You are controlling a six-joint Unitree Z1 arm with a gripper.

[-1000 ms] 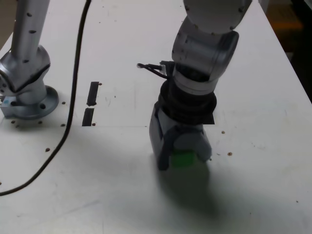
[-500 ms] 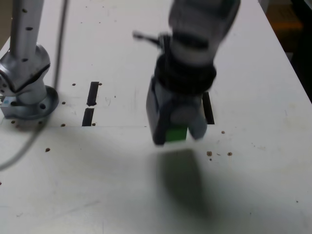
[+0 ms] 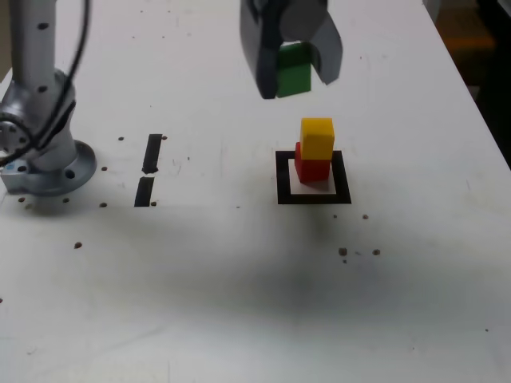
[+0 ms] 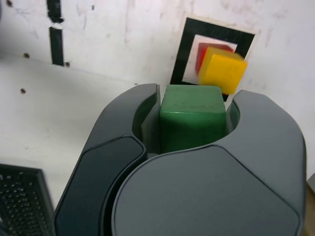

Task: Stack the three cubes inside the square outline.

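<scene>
Next, I need to move the green cube over the yellow cube (image 3: pixel 322 118) (image 4: pixel 224 73) and lower it, and only then open my gripper to release it on top, and that will finish the stack.
My gripper (image 3: pixel 294 70) is shut on the green cube (image 3: pixel 293 69), holding it high above the table, up and slightly to the exterior view's left of the stack. The yellow cube (image 3: pixel 317 137) rests on the red cube (image 3: pixel 310 167) inside the black square outline (image 3: pixel 283 177). In the wrist view the green cube (image 4: pixel 193 117) sits clamped between both jaws of the gripper (image 4: pixel 193 129), with the yellow cube (image 4: pixel 222 69), a sliver of the red cube (image 4: pixel 202 51) and the square outline (image 4: pixel 180 54) beyond it.
Two short black strips (image 3: pixel 149 167) lie on the white table at the exterior view's left, near the grey arm base (image 3: pixel 40 152). A dark cable (image 3: pixel 80 32) hangs by the base. Small dark specks (image 3: pixel 358 252) dot the table in front of the outline.
The gripper closed on the green cube low on the table, then rose and moved back with it. The outline with the red and yellow stack, hidden behind the arm before, now shows.
</scene>
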